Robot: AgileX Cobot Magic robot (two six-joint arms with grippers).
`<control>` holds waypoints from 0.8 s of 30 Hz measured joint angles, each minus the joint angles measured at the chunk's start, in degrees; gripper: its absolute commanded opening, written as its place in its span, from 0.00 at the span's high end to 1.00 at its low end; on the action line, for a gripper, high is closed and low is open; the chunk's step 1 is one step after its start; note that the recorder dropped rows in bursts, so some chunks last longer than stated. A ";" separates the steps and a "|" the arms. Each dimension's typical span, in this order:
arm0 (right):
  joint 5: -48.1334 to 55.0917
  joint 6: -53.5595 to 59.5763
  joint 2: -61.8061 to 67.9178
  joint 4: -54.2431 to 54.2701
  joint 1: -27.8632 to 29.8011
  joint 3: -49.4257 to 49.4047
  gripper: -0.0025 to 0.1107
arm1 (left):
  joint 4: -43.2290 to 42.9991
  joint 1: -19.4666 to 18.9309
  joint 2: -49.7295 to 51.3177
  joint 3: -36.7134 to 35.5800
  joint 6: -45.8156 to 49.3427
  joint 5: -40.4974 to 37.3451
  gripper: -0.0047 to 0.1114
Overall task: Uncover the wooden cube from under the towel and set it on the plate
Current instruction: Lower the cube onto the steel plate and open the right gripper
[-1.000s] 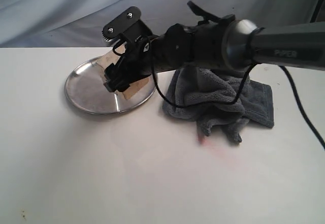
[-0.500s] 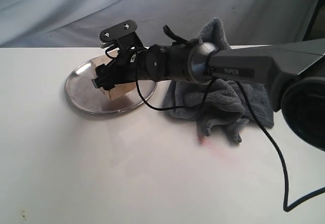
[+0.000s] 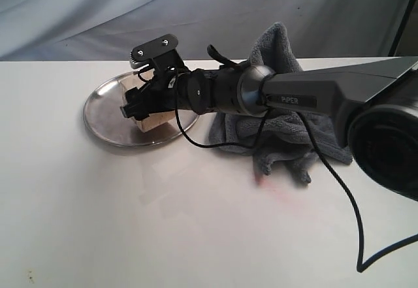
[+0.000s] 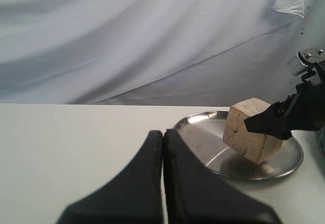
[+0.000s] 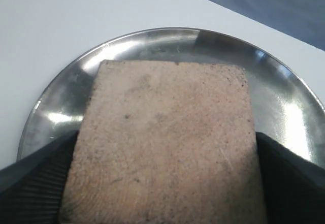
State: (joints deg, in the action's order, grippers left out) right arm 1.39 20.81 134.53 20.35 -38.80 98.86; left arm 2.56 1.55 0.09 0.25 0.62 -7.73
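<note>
I should release the wooden cube, now held tilted over the steel plate, from my right gripper on the front half of the steel plate (image 3: 155, 119), close to the near rim of the plate.
My right gripper (image 3: 138, 110) is shut on the wooden cube (image 3: 153, 121) and holds it tilted over the steel plate (image 3: 104, 115). Whether its lower edge touches the dish I cannot tell. In the left wrist view the pale cube (image 4: 250, 130) is over the plate (image 4: 203, 137), pinched by a black right finger (image 4: 269, 122). In the right wrist view the cube (image 5: 165, 142) fills the space between both fingers (image 5: 35, 178), with the plate (image 5: 284, 107) beneath. The crumpled blue-grey towel (image 3: 294, 131) lies to the right behind the arm. My left gripper (image 4: 163, 137) is shut and empty, left of the plate.
The right arm (image 3: 313, 95) stretches across the towel toward the plate. A black cable (image 3: 346, 203) loops down over the white table. A faint pink stain (image 3: 274, 190) marks the table in front of the towel. Grey cloth (image 3: 98, 7) hangs behind the table.
My right gripper has carried the cube leftward and lower, from the plate's right rim towards its middle. The arm has dropped and a fold of towel now stands up behind it.
</note>
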 measured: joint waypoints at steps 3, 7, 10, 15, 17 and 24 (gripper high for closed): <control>-0.14 0.00 0.42 0.10 0.00 0.00 0.43 | 0.00 0.00 0.00 0.00 0.00 0.00 0.95; -0.14 0.00 0.64 0.10 0.00 0.00 0.41 | 0.00 0.00 0.00 0.00 0.00 0.00 0.95; -0.18 0.00 0.64 0.10 0.00 0.00 0.35 | 0.00 0.00 0.00 0.00 0.00 0.00 0.95; -0.18 0.00 0.64 0.10 0.00 0.00 0.28 | 0.00 0.00 0.00 0.00 0.00 0.00 0.95; -0.18 0.00 0.64 0.10 0.00 0.00 0.28 | 0.00 0.00 0.00 0.00 0.00 0.00 0.95; -1.84 0.00 0.53 0.10 0.00 0.23 0.28 | 0.00 0.00 0.00 0.00 0.00 0.00 0.95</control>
State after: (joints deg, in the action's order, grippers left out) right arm -0.44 20.81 135.06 20.45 -38.80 99.09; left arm 2.56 1.55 0.09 0.25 0.62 -7.73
